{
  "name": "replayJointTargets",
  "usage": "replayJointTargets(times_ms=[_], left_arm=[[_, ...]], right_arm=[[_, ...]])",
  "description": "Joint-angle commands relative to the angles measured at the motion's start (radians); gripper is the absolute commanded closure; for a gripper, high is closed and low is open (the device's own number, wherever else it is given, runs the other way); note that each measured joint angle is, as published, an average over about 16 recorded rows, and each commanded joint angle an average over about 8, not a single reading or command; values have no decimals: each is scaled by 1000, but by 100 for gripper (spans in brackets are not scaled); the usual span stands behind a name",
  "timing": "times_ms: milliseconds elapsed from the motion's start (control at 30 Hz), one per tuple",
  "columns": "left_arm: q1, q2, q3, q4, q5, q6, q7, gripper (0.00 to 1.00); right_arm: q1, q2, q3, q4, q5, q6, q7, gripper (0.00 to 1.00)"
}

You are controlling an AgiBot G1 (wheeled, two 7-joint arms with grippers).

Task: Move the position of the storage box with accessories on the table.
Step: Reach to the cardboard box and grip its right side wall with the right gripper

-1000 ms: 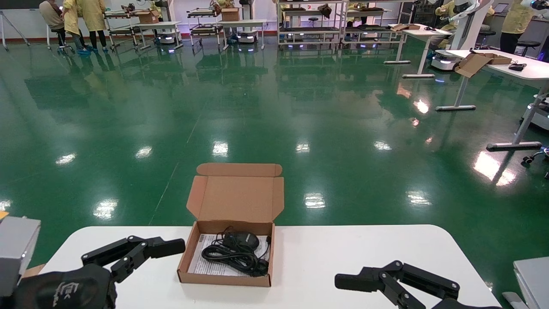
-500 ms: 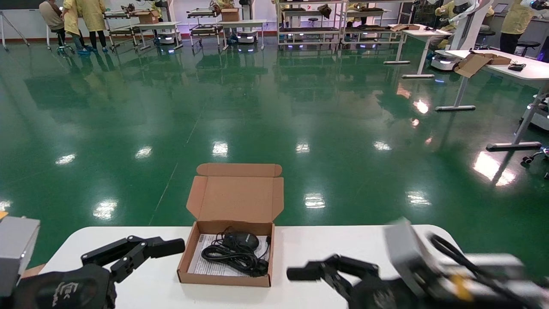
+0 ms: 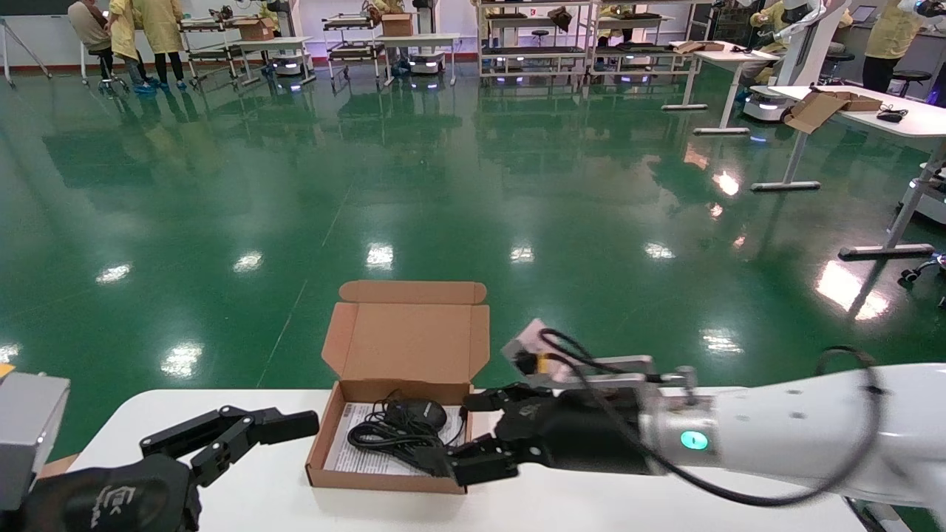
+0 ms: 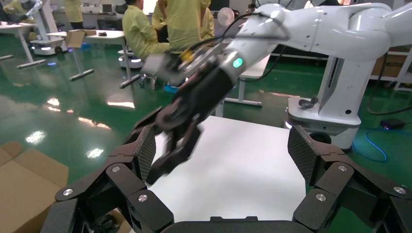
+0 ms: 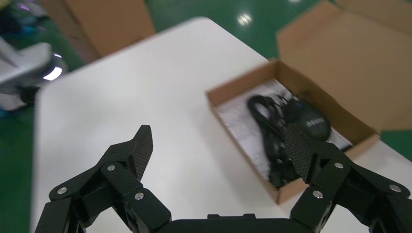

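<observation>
Next, I close my right gripper on the short side of the storage box beside the black mouse, close to the storage box's near corner (image 3: 463, 482) (image 5: 293, 190).
The storage box (image 3: 377, 480) lies open on the white table (image 3: 251, 502), near its far edge, with the lid (image 3: 406, 340) standing up behind it. Inside are the black mouse (image 3: 415, 412), its coiled cable (image 3: 392, 440) and the white paper sheet (image 3: 351, 451). My right gripper (image 3: 465, 437) is open at the box's right side, touching nothing. In the right wrist view the right gripper (image 5: 218, 143) hangs above the table, with one finger over the end of the box (image 5: 243, 85) by the mouse (image 5: 311, 121). My left gripper (image 3: 255, 443) is open and empty, left of the box.
The box's far wall lies close to the table's far edge. The grey unit (image 3: 26, 421) at the table's left end is part of my left arm. A large cardboard box (image 5: 111, 19) stands on the floor left of the table. The left wrist view shows the right gripper (image 4: 170, 141) over bare tabletop.
My right arm has swung from the table's front right leftward to the box's right side. The left arm and the box have not moved.
</observation>
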Motion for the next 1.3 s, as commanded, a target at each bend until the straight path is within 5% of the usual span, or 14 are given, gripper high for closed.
replayJointTargets(times_ms=[33,233,467,933,1300], left_arm=[[0,0,0,0,0,0,0,0],[0,0,0,0,0,0,0,0],[0,0,0,0,0,0,0,0],[0,0,0,0,0,-1,0,0],[0,0,0,0,0,-1,0,0]], right_arm=[[31,-62,-24,-90,-46,46,-15,0],[58,-166,-23,-251,-52,145,-64,0],[57,-160,-16,-269,-36,160,-65,0],[20,-155,-14,-302,-4,345,123,0],[-29,-173,-166,-206,-28,550,323,0]])
